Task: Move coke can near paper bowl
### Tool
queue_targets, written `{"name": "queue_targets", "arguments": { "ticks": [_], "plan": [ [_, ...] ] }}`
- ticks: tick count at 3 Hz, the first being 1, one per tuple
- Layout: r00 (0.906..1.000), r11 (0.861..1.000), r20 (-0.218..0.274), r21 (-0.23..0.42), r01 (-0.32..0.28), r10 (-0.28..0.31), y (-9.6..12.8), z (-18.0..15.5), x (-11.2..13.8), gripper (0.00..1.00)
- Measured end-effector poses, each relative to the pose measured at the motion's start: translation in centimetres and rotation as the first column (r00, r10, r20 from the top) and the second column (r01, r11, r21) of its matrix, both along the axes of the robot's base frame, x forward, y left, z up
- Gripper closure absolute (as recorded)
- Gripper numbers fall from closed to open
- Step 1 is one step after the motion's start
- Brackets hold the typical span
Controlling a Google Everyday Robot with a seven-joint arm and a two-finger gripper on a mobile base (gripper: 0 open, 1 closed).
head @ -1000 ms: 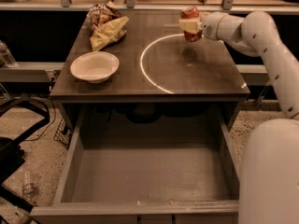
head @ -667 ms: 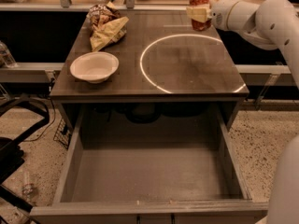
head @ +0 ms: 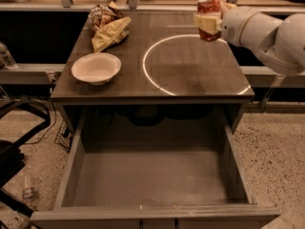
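Observation:
My gripper needs to set the red coke can down on the bright ring's edge [head: 147, 79], beside the white paper bowl. The can is now lifted above the dark counter.
The red coke can [head: 209, 6] is held upright in my gripper [head: 208, 22], lifted above the far right part of the dark counter [head: 190, 75]. The cream fingers [head: 206, 24] are closed around the can's lower half. The white paper bowl [head: 96, 68] sits on the counter's front left, well to the left of the can and nearer to me. My white arm [head: 267, 32] reaches in from the right.
A yellow and brown chip bag [head: 102, 15] lies at the counter's back left, behind the bowl. A bright ring of light [head: 157, 75] marks the counter top. A wide grey drawer [head: 152, 175] stands open below the front edge.
The gripper has lifted the coke can higher off the counter.

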State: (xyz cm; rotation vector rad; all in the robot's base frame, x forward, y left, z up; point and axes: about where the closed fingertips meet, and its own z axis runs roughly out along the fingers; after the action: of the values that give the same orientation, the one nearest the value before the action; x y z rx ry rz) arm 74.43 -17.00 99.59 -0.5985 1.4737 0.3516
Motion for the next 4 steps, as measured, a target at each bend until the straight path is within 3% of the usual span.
{"name": "queue_targets", "arguments": {
  "ticks": [1,2,4],
  "plan": [
    [0.9898,0.989,-0.061,0.078,-0.123,0.128,5.8,-5.6,-3.0,1.00],
    [0.9716,0.969,-0.061,0.108,-0.221,0.229,10.2,-7.5,-4.5,1.00],
    [0.9322,0.926,-0.047,0.141,-0.350,0.359,15.6,-8.3,-7.0,1.00]
  ]
}}
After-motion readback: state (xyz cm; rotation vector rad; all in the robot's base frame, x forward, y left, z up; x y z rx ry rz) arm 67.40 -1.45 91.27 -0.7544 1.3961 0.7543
